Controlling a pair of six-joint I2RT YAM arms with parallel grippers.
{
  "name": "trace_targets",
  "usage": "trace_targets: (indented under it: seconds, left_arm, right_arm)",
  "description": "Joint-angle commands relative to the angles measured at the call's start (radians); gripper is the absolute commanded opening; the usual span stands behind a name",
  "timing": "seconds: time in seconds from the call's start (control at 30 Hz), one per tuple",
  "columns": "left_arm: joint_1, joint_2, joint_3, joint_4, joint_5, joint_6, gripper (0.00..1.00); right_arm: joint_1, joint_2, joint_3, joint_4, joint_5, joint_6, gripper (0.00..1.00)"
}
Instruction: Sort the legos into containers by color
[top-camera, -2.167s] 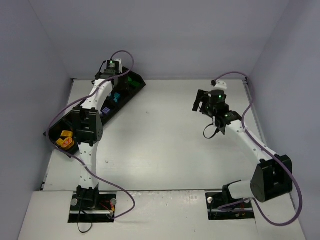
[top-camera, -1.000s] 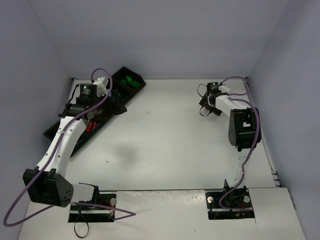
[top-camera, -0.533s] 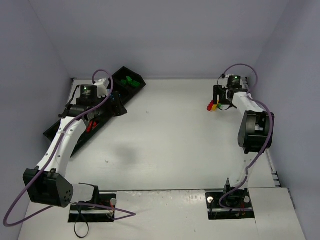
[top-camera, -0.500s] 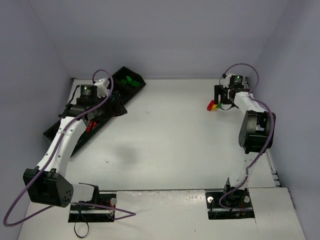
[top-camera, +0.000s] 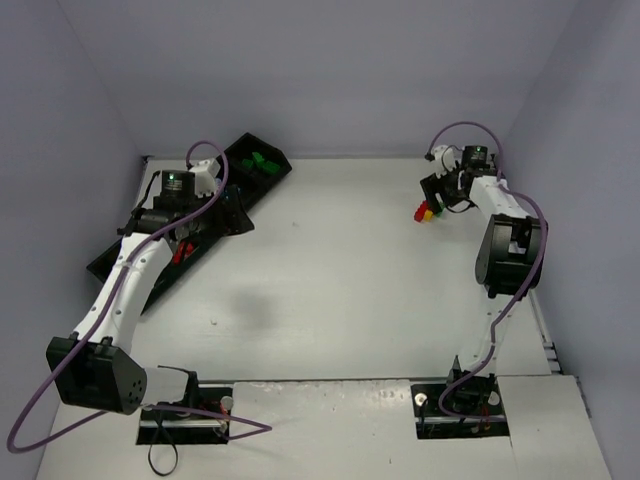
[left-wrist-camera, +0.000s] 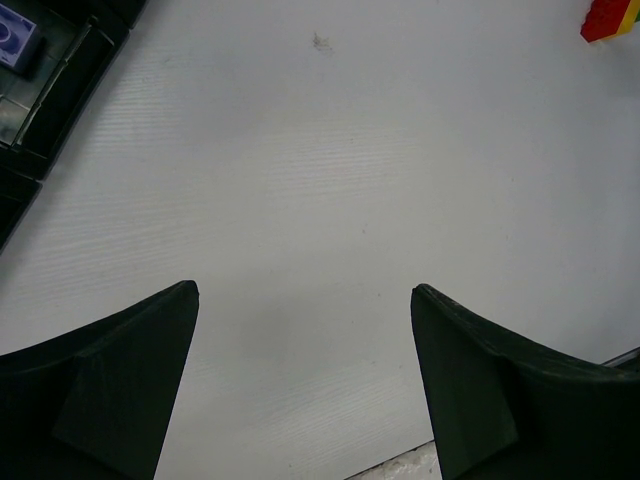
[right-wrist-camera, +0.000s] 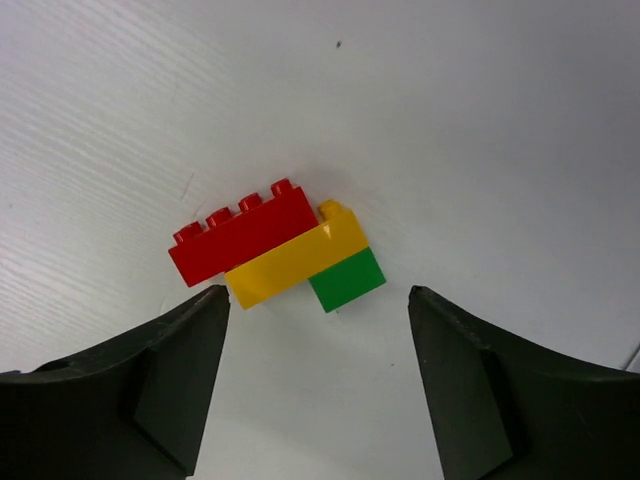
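The lego cluster sits crooked to my right gripper, so it should turn and grip the yellow brick's ends (right-wrist-camera: 298, 260) before my left gripper pulls the stuck bricks apart.
A stuck-together lego cluster lies on the white table at the far right (top-camera: 427, 211). It is made of a red brick (right-wrist-camera: 245, 240), a yellow brick (right-wrist-camera: 300, 258) and a small green brick (right-wrist-camera: 347, 278). My right gripper (right-wrist-camera: 318, 292) is open and empty, just above and behind the cluster (top-camera: 441, 192), not touching it. My left gripper (left-wrist-camera: 303, 292) is open and empty over bare table beside the black tray (top-camera: 222, 216). The tray (top-camera: 118, 268) holds green bricks (top-camera: 262, 160) in its far compartment, a red brick (top-camera: 180, 252) and a lilac brick (left-wrist-camera: 15, 38).
The long tray runs diagonally along the left wall, partly hidden by my left arm. The cluster also shows far off in the left wrist view (left-wrist-camera: 610, 15). The right wall stands close behind the right arm. A dark smudge marks the table (top-camera: 250, 303).
Over the last second my right gripper has shifted back toward the right wall, uncovering the red-yellow-green cluster on the table. My left arm has stayed still by the tray.
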Motion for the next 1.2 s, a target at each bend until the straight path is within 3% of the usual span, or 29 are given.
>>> trace_targets:
  seconds: [0.0, 0.07, 0.1, 0.17, 0.47, 0.8, 1.17]
  left_arm:
    - [-0.005, -0.01, 0.043, 0.01, 0.014, 0.017, 0.8]
    - [-0.005, -0.007, 0.046, 0.006, 0.012, 0.016, 0.8]
    - [-0.005, -0.005, 0.046, 0.008, 0.014, 0.014, 0.8]
    - [-0.005, -0.001, 0.045, 0.008, 0.015, 0.014, 0.8]
    - [-0.005, 0.021, 0.036, 0.016, 0.029, 0.011, 0.8]
    - [-0.005, 0.047, 0.045, -0.001, 0.038, 0.027, 0.8]
    - [-0.005, 0.073, 0.062, -0.021, 0.046, 0.036, 0.8]
  right_arm:
    - [-0.007, 0.01, 0.038, -0.051, -0.037, -0.109, 0.67]
    - [-0.015, 0.013, 0.041, -0.051, -0.037, -0.116, 0.6]
    - [-0.015, 0.014, 0.041, -0.051, -0.025, -0.119, 0.5]
    - [-0.018, 0.015, 0.039, -0.051, -0.018, -0.131, 0.44]
    - [-0.015, 0.044, 0.059, -0.051, 0.046, -0.16, 0.63]
    - [-0.017, 0.017, 0.03, -0.07, -0.069, -0.231, 0.89]
    - [0.0, 0.109, 0.082, -0.101, -0.097, -0.229, 0.91]
